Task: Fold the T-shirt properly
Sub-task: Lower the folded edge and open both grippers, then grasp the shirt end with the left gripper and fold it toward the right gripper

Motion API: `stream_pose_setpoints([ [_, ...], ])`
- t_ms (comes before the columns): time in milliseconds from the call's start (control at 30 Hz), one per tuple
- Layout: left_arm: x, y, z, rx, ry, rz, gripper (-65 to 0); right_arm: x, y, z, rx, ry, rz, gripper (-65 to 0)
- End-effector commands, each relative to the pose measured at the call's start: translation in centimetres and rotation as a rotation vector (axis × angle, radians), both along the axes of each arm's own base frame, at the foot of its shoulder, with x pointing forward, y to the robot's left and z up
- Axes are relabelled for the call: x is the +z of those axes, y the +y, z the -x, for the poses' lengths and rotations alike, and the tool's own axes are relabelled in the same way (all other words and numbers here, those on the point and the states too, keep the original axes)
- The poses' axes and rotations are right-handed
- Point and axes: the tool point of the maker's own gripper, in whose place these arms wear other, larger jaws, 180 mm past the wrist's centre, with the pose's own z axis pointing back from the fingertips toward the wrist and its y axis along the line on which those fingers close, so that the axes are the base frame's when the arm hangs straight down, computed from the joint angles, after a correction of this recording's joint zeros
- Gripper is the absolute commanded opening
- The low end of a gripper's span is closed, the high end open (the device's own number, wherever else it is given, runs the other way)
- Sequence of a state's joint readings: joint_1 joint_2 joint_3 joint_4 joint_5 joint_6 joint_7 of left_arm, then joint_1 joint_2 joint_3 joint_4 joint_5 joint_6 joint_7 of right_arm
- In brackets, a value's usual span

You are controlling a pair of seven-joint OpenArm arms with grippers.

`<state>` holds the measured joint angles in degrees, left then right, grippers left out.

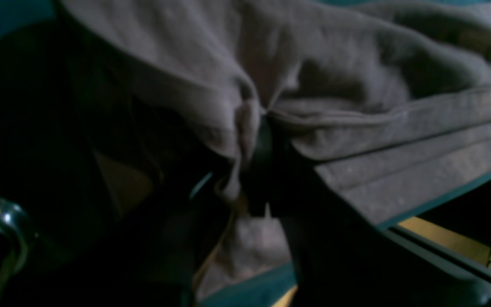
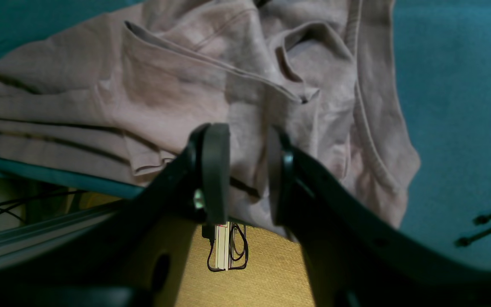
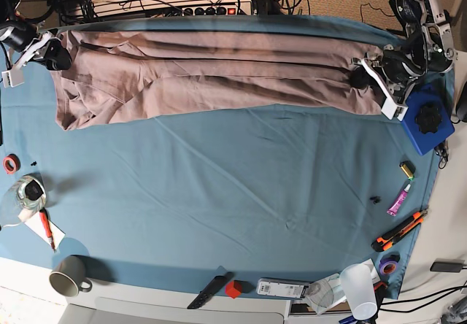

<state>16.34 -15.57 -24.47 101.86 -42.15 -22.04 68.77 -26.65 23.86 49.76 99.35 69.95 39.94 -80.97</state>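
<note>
Next, my left gripper releases the T-shirt's pinched end on the middle of the shirt's long folds (image 3: 219,82).
The pink-beige T-shirt (image 3: 219,76) lies stretched in long folds along the table's far edge on the blue-teal cloth (image 3: 233,193). My left gripper (image 3: 363,76) is at the shirt's right end. In the left wrist view it (image 1: 260,128) is shut on a bunched pinch of the shirt (image 1: 356,64) near the hem. My right gripper (image 3: 52,54) is at the shirt's left end. In the right wrist view its jaws (image 2: 247,170) stand apart with the shirt's edge (image 2: 164,85) between them, hanging over the table edge.
A blue block (image 3: 429,120) sits right beside the left gripper. A glass (image 3: 25,193), red tape roll (image 3: 9,163) and mug (image 3: 69,276) are at the left. A cutter (image 3: 398,229), marker (image 3: 400,198), plastic cup (image 3: 357,287) and knife (image 3: 208,289) are along the near and right edges.
</note>
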Motion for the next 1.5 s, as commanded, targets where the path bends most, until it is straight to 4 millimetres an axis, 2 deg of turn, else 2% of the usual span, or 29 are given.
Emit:
stream_pose_setpoints([
  [0,-0.5,0.5,1.5,-0.034,0.068,-0.054,-65.0,1.4,-0.4,-0.8,0.012,-0.042,0.021,-49.1],
  [267,5.4,-0.5,-1.5,-0.094,-0.165,-0.130,-65.0,1.4,-0.5,-0.8,0.012,-0.044,0.022,-49.1],
  [567,6.8,-3.4,-0.8,-0.181,-0.189,-0.003,-65.0,1.4,-0.5,-0.8,0.012,-0.044,0.021,-49.1],
  [800,9.7,-8.0,-0.4,-0.270,-0.304,0.106,-65.0,1.6,-0.5,-1.3,0.011,-0.057,0.024,-49.1],
  [1100,9.5,-16.2,1.3,-0.569,-0.335,0.151,-65.0,2.4,-0.6,-2.6,0.009,-0.101,0.029,-49.1],
  [1333,9.8,-20.1,-0.3,-0.618,-0.413,0.088,-65.0,2.4,-0.6,-2.6,0.009,-0.101,0.030,-49.1],
  [1467,9.7,-22.4,-0.5,-0.644,-0.415,0.117,-65.0,2.4,-0.6,-2.6,0.009,-0.101,0.029,-49.1],
])
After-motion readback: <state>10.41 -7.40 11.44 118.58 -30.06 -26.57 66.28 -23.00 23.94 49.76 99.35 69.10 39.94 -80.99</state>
